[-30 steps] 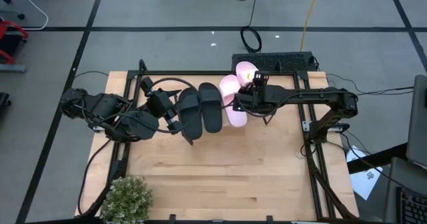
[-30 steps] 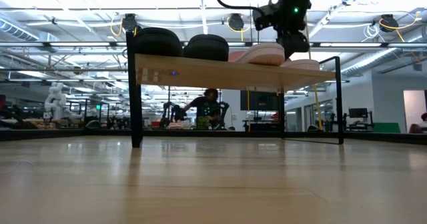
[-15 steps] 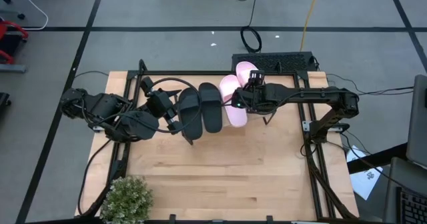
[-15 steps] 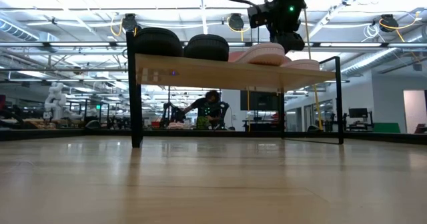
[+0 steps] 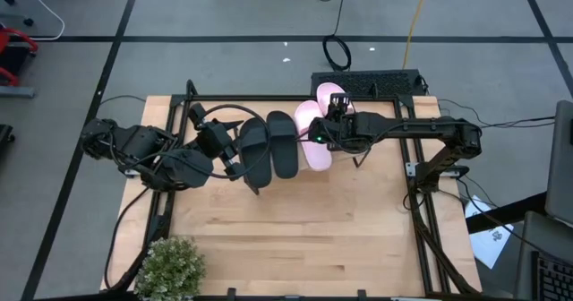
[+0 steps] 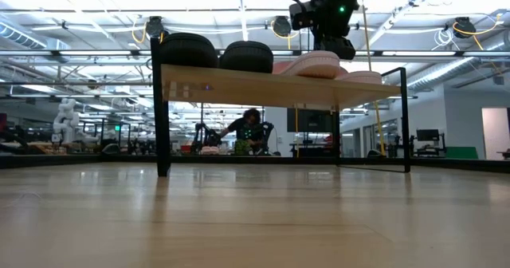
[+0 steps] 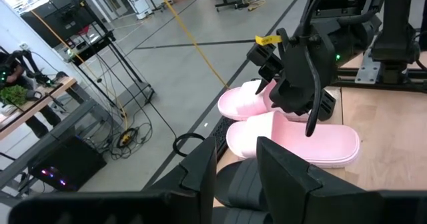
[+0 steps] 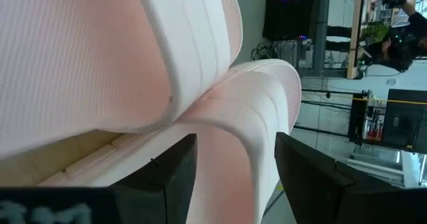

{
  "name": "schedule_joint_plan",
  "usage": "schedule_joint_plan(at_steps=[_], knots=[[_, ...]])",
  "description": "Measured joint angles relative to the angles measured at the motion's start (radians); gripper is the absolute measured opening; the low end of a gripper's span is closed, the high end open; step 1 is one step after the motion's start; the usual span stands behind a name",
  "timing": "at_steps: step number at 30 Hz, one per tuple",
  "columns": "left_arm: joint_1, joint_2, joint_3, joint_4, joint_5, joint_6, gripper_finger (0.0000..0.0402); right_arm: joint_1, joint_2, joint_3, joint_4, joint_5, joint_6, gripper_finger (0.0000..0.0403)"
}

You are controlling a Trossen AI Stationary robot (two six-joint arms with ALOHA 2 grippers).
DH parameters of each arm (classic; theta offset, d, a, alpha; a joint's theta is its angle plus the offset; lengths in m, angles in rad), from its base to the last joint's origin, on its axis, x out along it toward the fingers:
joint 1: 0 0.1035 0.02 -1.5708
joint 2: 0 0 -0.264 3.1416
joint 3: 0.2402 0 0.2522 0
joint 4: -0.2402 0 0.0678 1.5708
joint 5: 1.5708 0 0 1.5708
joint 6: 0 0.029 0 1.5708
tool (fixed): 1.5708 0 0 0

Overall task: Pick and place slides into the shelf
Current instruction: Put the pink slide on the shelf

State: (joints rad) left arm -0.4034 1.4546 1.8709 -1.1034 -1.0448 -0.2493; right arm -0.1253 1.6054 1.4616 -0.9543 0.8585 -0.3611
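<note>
Next, my right gripper pinches the crooked slide's strap (image 8: 251,123) and pulls that slide nearer, because the crooked pink slide's far end sticks out past the other pink slide.
The shelf (image 6: 279,86) stands toward the table's far side with all the slides on its plank top. Two black slides (image 5: 269,146) lie side by side. One pink slide (image 5: 315,140) lies beside them, and the other pink slide (image 5: 332,97) lies alongside it on its right, partly hidden by my right arm. My right gripper (image 5: 320,133) hovers open just above the pink slides, its fingers (image 8: 170,174) on either side of a pink strap (image 8: 247,134) without holding it. My left gripper (image 5: 235,158) is open at the left side of the left black slide (image 7: 233,184).
A potted plant (image 5: 170,267) stands at the table's near left corner. A black frame (image 5: 421,202) runs around the table, and a dark flat box (image 5: 367,81) lies past the far edge. Bare wood (image 5: 304,229) stretches along the near half. A person (image 6: 251,128) stands far behind.
My right gripper has drifted toward the table's left and slightly up, staying over the pink slides with its fingers open. The slides and the left arm have kept still.
</note>
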Motion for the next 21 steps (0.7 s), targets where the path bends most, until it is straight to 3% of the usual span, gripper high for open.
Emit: schedule_joint_plan(at_steps=[14, 21], knots=[[0.0, 0.0, 0.0, 0.0, 0.0, -0.003, 0.0113, -0.021, 0.0, 0.0, 0.0, -0.048, -0.009, 0.0191], [0.0, 0.0, 0.0, 0.0, 0.0, -0.002, 0.0113, -0.059, 0.002, 0.0, 0.016, -0.051, -0.023, 0.0142]])
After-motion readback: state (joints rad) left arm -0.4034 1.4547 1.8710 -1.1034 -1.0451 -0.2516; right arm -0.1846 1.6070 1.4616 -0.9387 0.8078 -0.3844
